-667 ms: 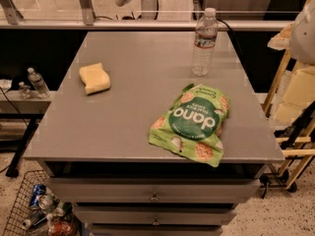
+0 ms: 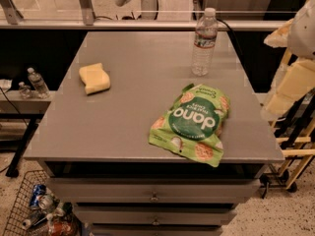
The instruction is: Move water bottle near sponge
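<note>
The robot's gripper should close on the label (image 2: 204, 37) around the middle of the clear water bottle, because the bottle should move near the sponge.
The water bottle (image 2: 204, 43) is clear with a white cap and a thin red-marked label. It stands upright at the far right of the grey table (image 2: 128, 127). The sponge (image 2: 94, 78), a pale yellow soft block, lies on the left side of the table, well apart from the bottle. My gripper (image 2: 291, 80), with pale yellow pads, hangs off the table's right edge. It is to the right of the bottle, a little nearer the camera, and holds nothing that I can see.
A green snack bag (image 2: 193, 124) lies flat at the front right of the table. Small clear bottles (image 2: 37, 82) stand on a low shelf to the left. A wire basket of cans (image 2: 39, 210) sits on the floor at the front left. Drawers run below the tabletop.
</note>
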Robot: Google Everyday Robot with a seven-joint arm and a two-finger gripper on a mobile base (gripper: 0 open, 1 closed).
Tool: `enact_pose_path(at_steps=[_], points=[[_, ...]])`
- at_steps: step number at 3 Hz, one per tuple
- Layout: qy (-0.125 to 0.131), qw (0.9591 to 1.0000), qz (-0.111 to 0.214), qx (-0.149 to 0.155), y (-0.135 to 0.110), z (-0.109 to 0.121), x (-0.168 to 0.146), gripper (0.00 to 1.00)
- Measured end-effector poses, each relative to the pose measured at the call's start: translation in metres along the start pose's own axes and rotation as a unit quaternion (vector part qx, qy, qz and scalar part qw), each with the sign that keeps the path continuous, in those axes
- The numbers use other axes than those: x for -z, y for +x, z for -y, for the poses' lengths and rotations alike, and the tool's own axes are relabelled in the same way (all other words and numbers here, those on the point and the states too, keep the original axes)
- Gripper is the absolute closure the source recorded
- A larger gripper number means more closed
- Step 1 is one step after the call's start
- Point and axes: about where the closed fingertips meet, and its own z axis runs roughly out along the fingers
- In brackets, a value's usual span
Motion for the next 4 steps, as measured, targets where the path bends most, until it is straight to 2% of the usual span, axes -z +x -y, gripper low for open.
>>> enact_pose_path(at_steps=[1,2,4], points=[[0.006,0.9897,0.12,-0.077,-0.009,0.057,-0.025,0.0],[0.011,0.9672,0.208,-0.145,-0.036,0.103,-0.046,0.0],[0.018,0.9601,0.22,-0.172,-0.041,0.107,-0.061,0.0]])
